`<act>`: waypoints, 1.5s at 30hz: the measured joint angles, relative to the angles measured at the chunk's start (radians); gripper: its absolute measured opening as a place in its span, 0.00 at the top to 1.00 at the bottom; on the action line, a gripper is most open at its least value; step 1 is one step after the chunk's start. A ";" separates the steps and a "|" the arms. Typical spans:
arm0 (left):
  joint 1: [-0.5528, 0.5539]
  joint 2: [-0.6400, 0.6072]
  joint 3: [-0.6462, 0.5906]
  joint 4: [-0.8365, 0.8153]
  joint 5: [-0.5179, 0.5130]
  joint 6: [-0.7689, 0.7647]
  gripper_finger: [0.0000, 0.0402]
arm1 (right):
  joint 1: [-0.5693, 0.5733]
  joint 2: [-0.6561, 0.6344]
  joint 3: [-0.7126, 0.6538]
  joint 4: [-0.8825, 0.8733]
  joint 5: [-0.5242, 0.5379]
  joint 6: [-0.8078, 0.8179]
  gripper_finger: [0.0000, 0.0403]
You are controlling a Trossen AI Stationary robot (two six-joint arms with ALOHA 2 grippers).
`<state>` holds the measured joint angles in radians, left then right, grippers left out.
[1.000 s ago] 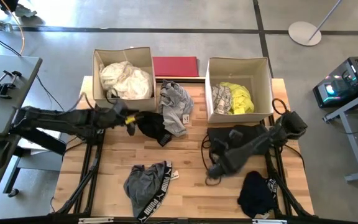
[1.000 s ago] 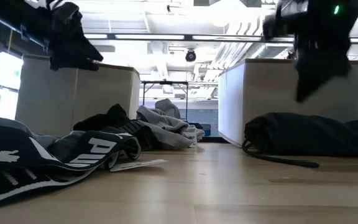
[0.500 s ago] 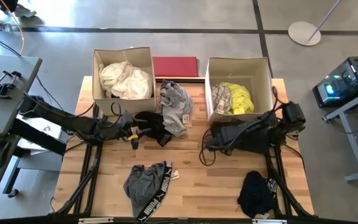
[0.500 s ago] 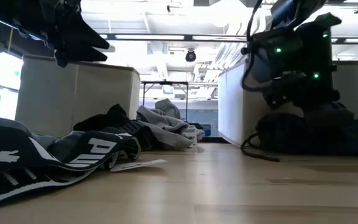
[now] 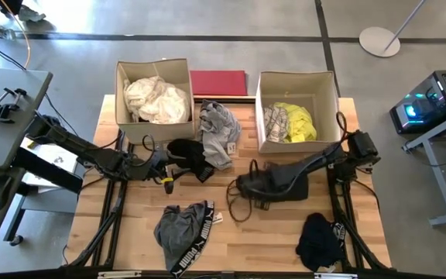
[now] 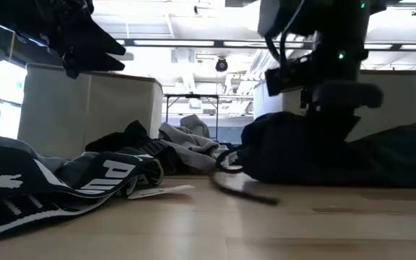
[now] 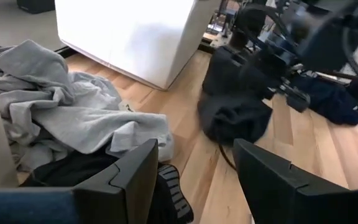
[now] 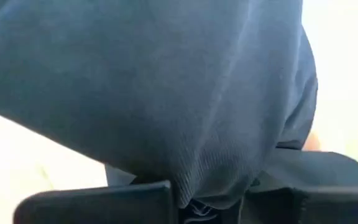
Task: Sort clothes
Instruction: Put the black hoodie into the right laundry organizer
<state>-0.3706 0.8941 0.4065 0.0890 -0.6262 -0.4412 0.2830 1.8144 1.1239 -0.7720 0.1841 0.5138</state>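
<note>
I will use my right gripper to let go of the dark navy-black garment on top of the neon yellow garment (image 5: pixel 300 121) inside its box.
My right gripper (image 5: pixel 245 184) is low over the table's middle, shut on a dark navy-black garment (image 5: pixel 281 182) that lies on the wood with a cord (image 5: pixel 237 209) trailing toward the near edge. My left gripper (image 5: pixel 163 169) is open and raised above the table (image 6: pixel 85 43), just left of a black garment (image 5: pixel 188 155) that lies against a grey one (image 5: pixel 219 128). In the left wrist view its fingers (image 7: pixel 129 180) stand over the black garment (image 7: pixel 166 196). A grey PUMA garment (image 5: pixel 183 232) and a black one (image 5: pixel 320 240) lie near the front edge. My right gripper pinches a bunched fold of the dark garment (image 8: pixel 216 186) between its two fingers, at the garment's left end. It comes in low and slanting from the table's right. The rest of the garment (image 6: pixel 381 155) lies slack on the table behind the gripper.
A cardboard box (image 5: pixel 118 101) with cream-white clothes stands at the back left. Another box (image 5: pixel 259 108) with neon yellow and printed clothes stands at the back right. A flat red board (image 5: pixel 218 82) lies between them. Bare wood shows at the front middle (image 5: pixel 262 240).
My right gripper has gone from the near side to the dark garment, taken hold of it, and moved toward the table's left. The garment has slid left along the table, its cord trailing. My left gripper has drawn a little toward the near edge.
</note>
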 joint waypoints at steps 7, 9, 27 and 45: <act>-0.006 -0.004 0.000 0.074 0.001 0.023 0.50 | 0.114 0.002 0.195 0.009 0.288 -0.063 0.91; -0.006 -0.005 0.000 0.108 0.000 0.032 0.50 | 0.129 0.006 0.291 -0.059 0.404 -0.088 0.91; -0.038 -0.005 0.000 0.147 0.014 0.042 0.50 | -0.006 -0.170 1.050 -0.793 1.355 -0.242 0.91; -0.050 -0.004 0.001 0.142 0.012 0.052 0.50 | -0.855 -0.500 0.104 -0.274 0.258 -0.183 0.89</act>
<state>-0.4202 0.8902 0.4072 0.2306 -0.6140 -0.3888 -0.5718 1.3139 1.2284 -1.0455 0.4426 0.3305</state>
